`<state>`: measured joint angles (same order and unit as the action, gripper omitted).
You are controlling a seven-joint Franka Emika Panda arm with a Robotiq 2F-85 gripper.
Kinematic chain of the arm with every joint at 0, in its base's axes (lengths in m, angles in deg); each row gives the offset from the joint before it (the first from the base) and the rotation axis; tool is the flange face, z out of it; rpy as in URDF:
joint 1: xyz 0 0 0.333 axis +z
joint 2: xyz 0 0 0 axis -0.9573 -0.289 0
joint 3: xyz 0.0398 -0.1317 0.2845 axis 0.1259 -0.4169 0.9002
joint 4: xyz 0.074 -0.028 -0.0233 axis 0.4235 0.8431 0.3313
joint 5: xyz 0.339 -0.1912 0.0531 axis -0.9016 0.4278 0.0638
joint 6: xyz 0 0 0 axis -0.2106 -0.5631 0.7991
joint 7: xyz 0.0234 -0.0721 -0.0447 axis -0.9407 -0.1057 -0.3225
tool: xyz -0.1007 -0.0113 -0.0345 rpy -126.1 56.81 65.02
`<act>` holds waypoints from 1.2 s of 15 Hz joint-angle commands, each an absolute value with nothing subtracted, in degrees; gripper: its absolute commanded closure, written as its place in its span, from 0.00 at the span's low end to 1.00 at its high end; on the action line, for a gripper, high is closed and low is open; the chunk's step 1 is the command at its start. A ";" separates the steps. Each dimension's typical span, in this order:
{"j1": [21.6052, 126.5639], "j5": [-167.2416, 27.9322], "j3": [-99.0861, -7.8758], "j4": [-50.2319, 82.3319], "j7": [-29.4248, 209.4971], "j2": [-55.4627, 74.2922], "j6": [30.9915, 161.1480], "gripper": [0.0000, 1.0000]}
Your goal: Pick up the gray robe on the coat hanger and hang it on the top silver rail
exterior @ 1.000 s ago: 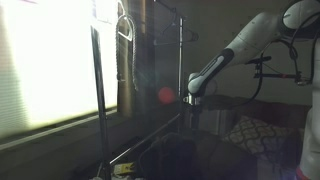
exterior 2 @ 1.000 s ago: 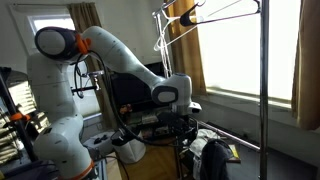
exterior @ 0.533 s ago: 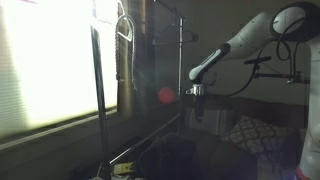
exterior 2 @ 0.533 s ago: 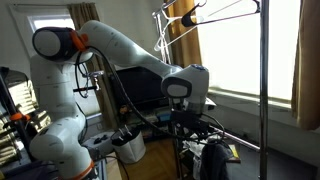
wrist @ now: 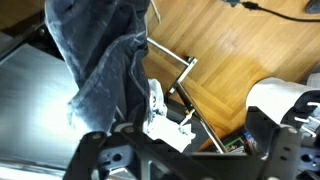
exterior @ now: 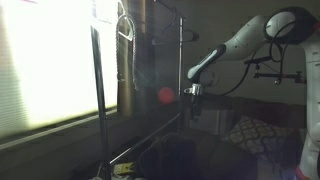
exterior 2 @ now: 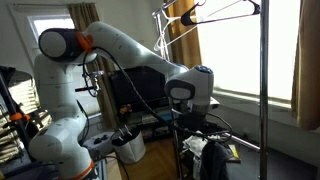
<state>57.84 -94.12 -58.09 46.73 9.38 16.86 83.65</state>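
Observation:
The raised fold of the gray robe (exterior: 187, 121) (wrist: 112, 88) beside the low rack bar should be reached next by my gripper, which should go down and close there.
In the wrist view the gray robe (wrist: 100, 50) is a crumpled gray-blue mass of fabric with a white tag (wrist: 155, 120), reaching close to my left finger. My gripper (wrist: 185, 132) has its fingers far apart with nothing clamped between them. In both exterior views the gripper (exterior: 192, 94) (exterior 2: 195, 117) points down beside the rack, above a dark bundle (exterior 2: 215, 160). The top silver rail (exterior: 168, 10) runs high above the gripper. I cannot make out the robe's coat hanger.
A bare dark hanger (exterior 2: 205, 14) and pale hangers (exterior 2: 163, 32) hang on the rack. Tall rack poles (exterior 2: 263, 90) (exterior: 97, 100) stand by the bright window (exterior: 50, 70). Low rack bars (wrist: 186, 72) cross the wood floor. A patterned cushion (exterior: 255, 130) lies behind.
The arm has swung toward the rack and risen a little, carrying the gripper over the dark bundle. The bundle has not visibly moved.

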 commanded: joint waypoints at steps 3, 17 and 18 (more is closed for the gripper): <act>56.46 -112.00 -56.42 51.62 -12.25 16.34 95.22 0.00; 49.94 -131.65 -55.08 43.81 -44.69 -3.76 101.26 0.00; 50.04 -132.09 -54.72 43.62 -44.38 -4.68 101.09 0.00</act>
